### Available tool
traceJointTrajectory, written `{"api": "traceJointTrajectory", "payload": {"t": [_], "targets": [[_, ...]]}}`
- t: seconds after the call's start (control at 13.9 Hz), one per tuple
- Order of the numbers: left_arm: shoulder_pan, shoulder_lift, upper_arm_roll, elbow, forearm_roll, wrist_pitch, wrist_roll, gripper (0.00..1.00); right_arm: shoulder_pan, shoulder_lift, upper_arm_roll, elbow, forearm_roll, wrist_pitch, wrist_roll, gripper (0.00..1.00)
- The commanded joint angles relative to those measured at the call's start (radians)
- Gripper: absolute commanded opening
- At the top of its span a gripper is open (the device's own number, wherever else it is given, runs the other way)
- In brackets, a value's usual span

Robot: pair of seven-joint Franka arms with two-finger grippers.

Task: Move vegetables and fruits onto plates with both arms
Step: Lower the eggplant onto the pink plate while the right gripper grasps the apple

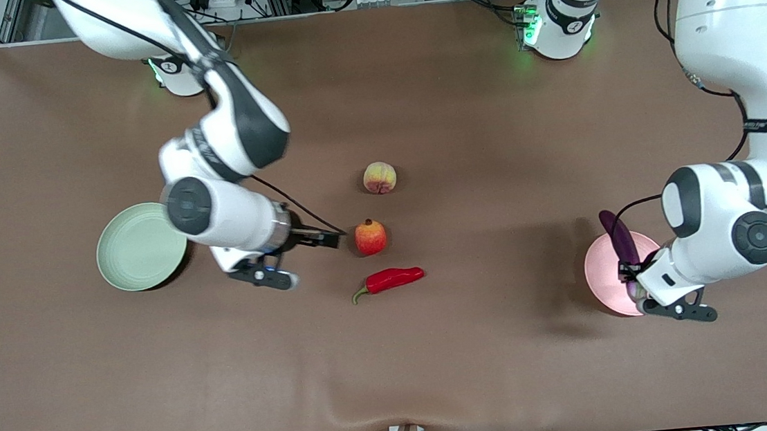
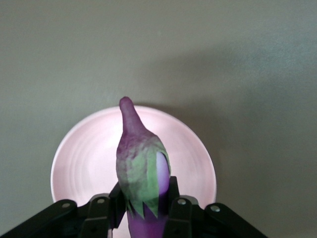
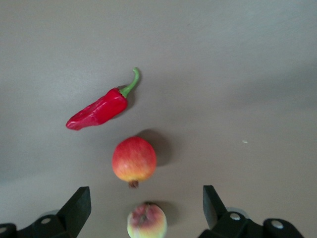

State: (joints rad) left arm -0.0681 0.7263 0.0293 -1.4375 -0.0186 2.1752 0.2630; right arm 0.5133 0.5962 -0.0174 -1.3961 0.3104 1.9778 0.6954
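My left gripper will let go of the purple eggplant on the pale pink plate's side (image 1: 645, 272) (image 2: 83, 183) farthest from the green plate.
My left gripper (image 1: 628, 279) is shut on the purple eggplant (image 1: 619, 231) and holds it stem end down over the pale pink plate (image 1: 600, 273). In the left wrist view the eggplant (image 2: 141, 153) is clamped between the fingers of the gripper (image 2: 145, 203), with the pink plate (image 2: 84, 163) below. My right gripper (image 1: 330, 237) hangs open and empty over the table beside the red-orange fruit (image 1: 371, 237). The peach (image 1: 379, 177) lies farther from the front camera and the red chili (image 1: 392, 279) nearer. The right wrist view shows the gripper (image 3: 146, 196), peach (image 3: 146, 221), red-orange fruit (image 3: 134, 159) and chili (image 3: 99, 110).
The pale green plate (image 1: 130, 251) lies empty toward the right arm's end, its rim partly under that arm's wrist. A brown cloth (image 1: 398, 381) covers the table. Both arm bases (image 1: 557, 23) stand at the back edge, with clutter past it.
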Motion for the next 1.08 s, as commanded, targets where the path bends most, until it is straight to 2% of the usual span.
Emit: {"api": "traceJointTrajectory", "payload": {"t": [0.0, 0.29, 0.43, 0.72, 0.86, 1.01], "targets": [[0.014, 0.073, -0.009, 0.046, -0.024, 0.074, 0.082, 0.23, 0.053, 0.076, -0.010, 0.022, -0.040, 0.076, 0.052, 1.00], [0.031, 0.084, -0.011, 0.048, -0.029, 0.077, 0.099, 0.25, 0.096, 0.126, -0.010, -0.017, -0.066, 0.202, 0.053, 1.00], [0.053, 0.099, -0.011, 0.051, -0.067, 0.083, 0.093, 0.34, 0.109, 0.152, -0.012, -0.017, -0.082, 0.231, 0.078, 1.00], [0.082, 0.142, -0.003, 0.097, -0.118, 0.097, 0.047, 0.38, 0.129, 0.181, -0.009, -0.017, -0.111, 0.239, 0.150, 1.00], [0.079, 0.142, -0.003, 0.103, -0.118, 0.117, -0.010, 0.48, 0.143, 0.204, -0.009, -0.015, -0.106, 0.243, 0.173, 1.00], [0.071, 0.140, -0.002, 0.106, -0.118, 0.144, -0.034, 0.53, 0.151, 0.214, -0.009, -0.015, -0.106, 0.243, 0.196, 1.00]]}}
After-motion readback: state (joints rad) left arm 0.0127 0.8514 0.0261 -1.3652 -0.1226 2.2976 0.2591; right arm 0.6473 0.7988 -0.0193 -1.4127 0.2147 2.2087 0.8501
